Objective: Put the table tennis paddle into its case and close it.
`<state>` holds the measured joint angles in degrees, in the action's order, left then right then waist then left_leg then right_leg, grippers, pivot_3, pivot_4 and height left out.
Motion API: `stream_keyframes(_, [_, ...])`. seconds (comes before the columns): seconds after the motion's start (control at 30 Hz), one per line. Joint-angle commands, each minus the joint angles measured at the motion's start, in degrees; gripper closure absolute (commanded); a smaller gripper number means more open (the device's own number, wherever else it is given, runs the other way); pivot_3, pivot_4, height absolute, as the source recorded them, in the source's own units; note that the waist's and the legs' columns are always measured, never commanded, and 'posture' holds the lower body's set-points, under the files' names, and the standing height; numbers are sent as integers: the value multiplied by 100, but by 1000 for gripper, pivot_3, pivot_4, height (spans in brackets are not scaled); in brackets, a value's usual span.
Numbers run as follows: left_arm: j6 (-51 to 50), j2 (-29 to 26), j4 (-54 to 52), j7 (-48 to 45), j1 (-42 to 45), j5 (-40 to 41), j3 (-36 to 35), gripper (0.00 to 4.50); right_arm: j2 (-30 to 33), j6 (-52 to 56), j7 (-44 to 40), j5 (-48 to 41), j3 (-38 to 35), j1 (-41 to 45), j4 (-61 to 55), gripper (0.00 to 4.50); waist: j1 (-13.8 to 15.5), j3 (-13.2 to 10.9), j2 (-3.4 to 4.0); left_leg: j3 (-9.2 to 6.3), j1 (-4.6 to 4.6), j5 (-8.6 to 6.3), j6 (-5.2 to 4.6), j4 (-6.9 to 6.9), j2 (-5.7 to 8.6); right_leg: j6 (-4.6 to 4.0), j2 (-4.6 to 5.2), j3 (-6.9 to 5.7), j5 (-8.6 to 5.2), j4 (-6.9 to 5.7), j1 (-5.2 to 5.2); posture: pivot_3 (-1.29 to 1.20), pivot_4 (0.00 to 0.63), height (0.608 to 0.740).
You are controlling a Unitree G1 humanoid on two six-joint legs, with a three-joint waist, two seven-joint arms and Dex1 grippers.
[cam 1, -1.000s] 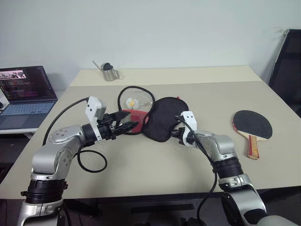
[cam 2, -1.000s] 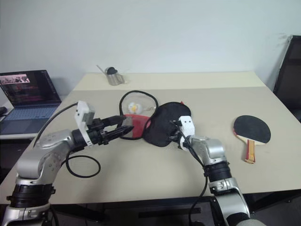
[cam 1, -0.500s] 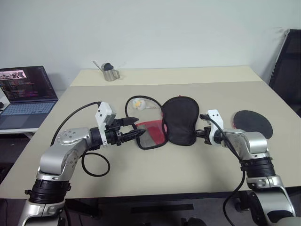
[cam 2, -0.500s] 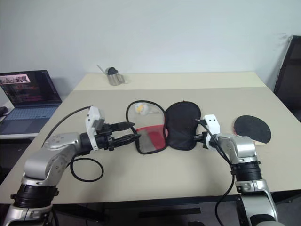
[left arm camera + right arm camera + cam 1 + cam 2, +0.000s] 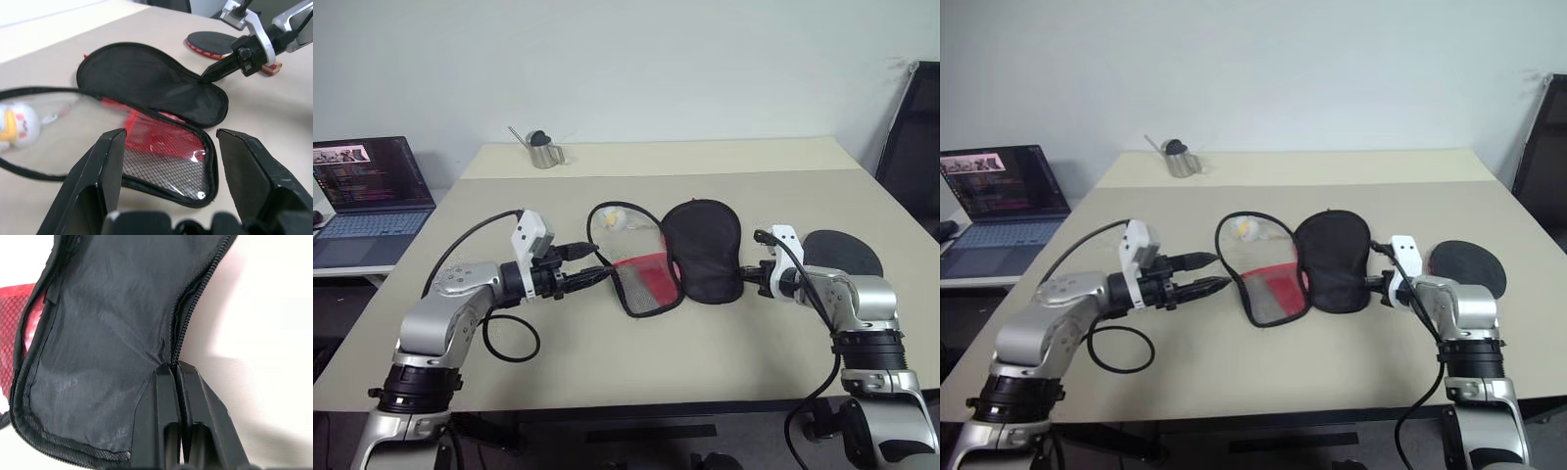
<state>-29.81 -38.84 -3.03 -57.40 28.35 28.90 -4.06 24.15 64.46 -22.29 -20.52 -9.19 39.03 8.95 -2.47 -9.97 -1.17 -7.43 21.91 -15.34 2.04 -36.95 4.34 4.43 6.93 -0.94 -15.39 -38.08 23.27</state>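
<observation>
Next, I let go of the black half's zip edge with my right gripper on the bare table [image 5: 762, 276] [image 5: 212, 364] between the case and the paddle.
The case [image 5: 703, 250] lies unzipped and spread flat at mid-table, its black half to the right and its red mesh half [image 5: 648, 281] to the left. My right gripper [image 5: 747, 277] is shut on the black half's zip edge [image 5: 182, 318]. At the left, my left gripper [image 5: 602, 261] stands open, level, its fingers [image 5: 105, 166] just short of the mesh half's edge and holding nothing. The table tennis paddle [image 5: 844, 252] lies black face up at the right, partly hidden behind my right arm.
The black rim of the case's left half lies around a small white and yellow toy [image 5: 615, 217]. A metal pitcher [image 5: 542, 150] stands at the far left of the table. A laptop [image 5: 367, 196] sits on a side surface to the left. A black chair [image 5: 915, 127] stands at the right.
My right gripper has swung right, pulling the case's black half with it, so the case has unfolded and slid right. The left gripper has hardly moved.
</observation>
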Motion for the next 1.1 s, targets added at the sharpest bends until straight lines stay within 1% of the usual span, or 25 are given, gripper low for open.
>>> stream_keyframes(0.03, [127,80,99,-124,257,-24,99,1290,191,57,64,-92,-316,-46,-316,4481,15,0,0,1,0,0,0,0,0,0,0,0,0,0,0,0,150,740])
stream_keyframes(0.4, [374,417,663,-420,794,-239,444,1290,293,499,312,-254,-801,-559,-975,4481,48,0,0,5,1,0,0,-2,2,1,0,1,1,0,-1,0,150,740])
stream_keyframes(0.53, [435,481,781,-500,877,-289,489,1290,324,433,324,-214,-810,-664,-1021,4481,49,0,0,6,0,0,-1,-2,2,2,0,2,1,-1,-1,0,150,740])
stream_keyframes(0.63, [443,518,804,-534,893,-314,496,1290,327,271,305,-174,-746,-567,-902,4481,48,0,0,7,0,0,-1,-3,2,2,0,2,1,-1,-1,0,150,740])
stream_keyframes(0.8, [466,567,807,-537,897,-328,528,1290,346,-107,256,-21,-506,-173,-437,4481,31,0,0,13,-2,1,-2,-4,3,5,-1,9,3,-3,-1,0,150,740])
stream_keyframes(0.9, [448,574,745,-538,879,-307,512,1290,423,-143,257,-7,-518,-125,-352,3827,39,0,0,12,-1,1,-1,-4,2,5,-1,8,3,-1,-1,0,150,740])
stream_keyframes(1.0, [434,566,635,-530,813,-290,498,1290,568,-310,190,86,-420,-218,-408,2879,50,0,0,12,1,0,-2,-4,1,5,1,8,3,2,-1,0,150,740])
stream_keyframes(1.1, [404,569,509,-501,740,-259,486,1290,635,-419,152,120,-317,-256,-695,1720,42,0,0,14,1,0,-3,-4,2,7,1,10,4,3,-1,0,150,740])
